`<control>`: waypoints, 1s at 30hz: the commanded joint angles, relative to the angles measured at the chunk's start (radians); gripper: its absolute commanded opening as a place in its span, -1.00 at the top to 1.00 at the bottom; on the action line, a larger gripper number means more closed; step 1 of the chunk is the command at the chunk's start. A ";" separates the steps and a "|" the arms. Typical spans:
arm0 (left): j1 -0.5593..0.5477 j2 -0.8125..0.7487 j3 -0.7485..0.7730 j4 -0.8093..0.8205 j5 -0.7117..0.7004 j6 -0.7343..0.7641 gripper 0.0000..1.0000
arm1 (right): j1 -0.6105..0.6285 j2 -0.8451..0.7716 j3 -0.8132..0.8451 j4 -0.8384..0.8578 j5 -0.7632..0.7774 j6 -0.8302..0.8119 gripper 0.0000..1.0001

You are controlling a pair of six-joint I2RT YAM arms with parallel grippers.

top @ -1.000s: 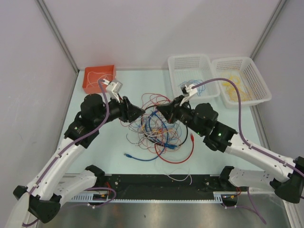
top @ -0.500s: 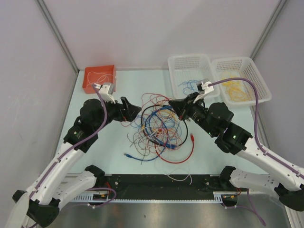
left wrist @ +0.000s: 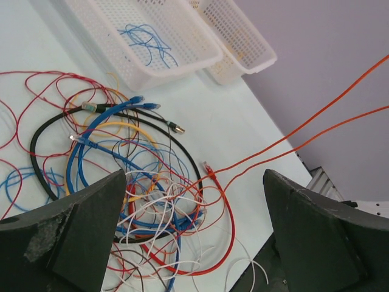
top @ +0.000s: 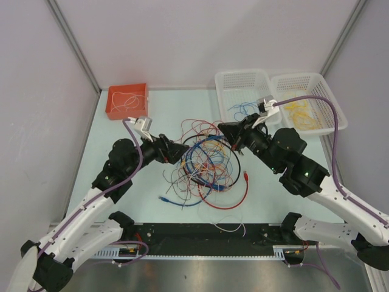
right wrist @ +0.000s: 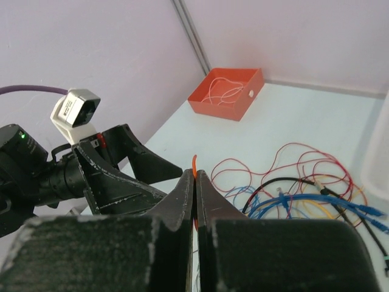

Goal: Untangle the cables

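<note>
The white wire lies in a tangled pile, beside where the taut orange strands of cable rise. Next, my left gripper closes on the loops [top: 212, 168] [left wrist: 166, 198] of the white wire there.
The cables [top: 203, 164] lie in a tangled pile of red, blue, orange, white, yellow and black wires at the table's middle. The pile also shows in the left wrist view [left wrist: 134, 176] and the right wrist view [right wrist: 298, 188]. My right gripper [top: 222, 128] [right wrist: 194, 176] hangs over the pile's far right edge, shut on a thin orange wire [right wrist: 194, 161] whose end sticks out past the tips. Two taut orange strands [left wrist: 285, 139] rise from the pile. My left gripper [top: 180, 149] [left wrist: 194, 243] is open wide and empty at the pile's left edge.
A red box [top: 126, 100] with white wire sits at the far left. Two white baskets stand at the far right, one [top: 243, 91] holding blue wires, the other [top: 311, 103] yellow ones. A loose white wire [top: 231, 228] lies at the near edge.
My right gripper has risen and shifted a little to the right, with the orange wire. My left arm has dropped nearer and its gripper has shifted towards the pile.
</note>
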 commanded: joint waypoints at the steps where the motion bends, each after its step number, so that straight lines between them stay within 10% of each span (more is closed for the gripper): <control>1: -0.005 -0.006 -0.007 0.097 0.027 -0.022 -0.99 | -0.016 -0.025 0.114 -0.030 0.056 -0.087 1.00; 17: -0.006 -0.039 -0.047 0.086 -0.017 -0.017 -0.99 | -0.030 0.023 0.469 -0.187 0.129 -0.267 1.00; 30: -0.074 0.116 -0.070 0.223 0.113 -0.089 -0.99 | -0.025 0.012 0.449 -0.228 0.116 -0.227 1.00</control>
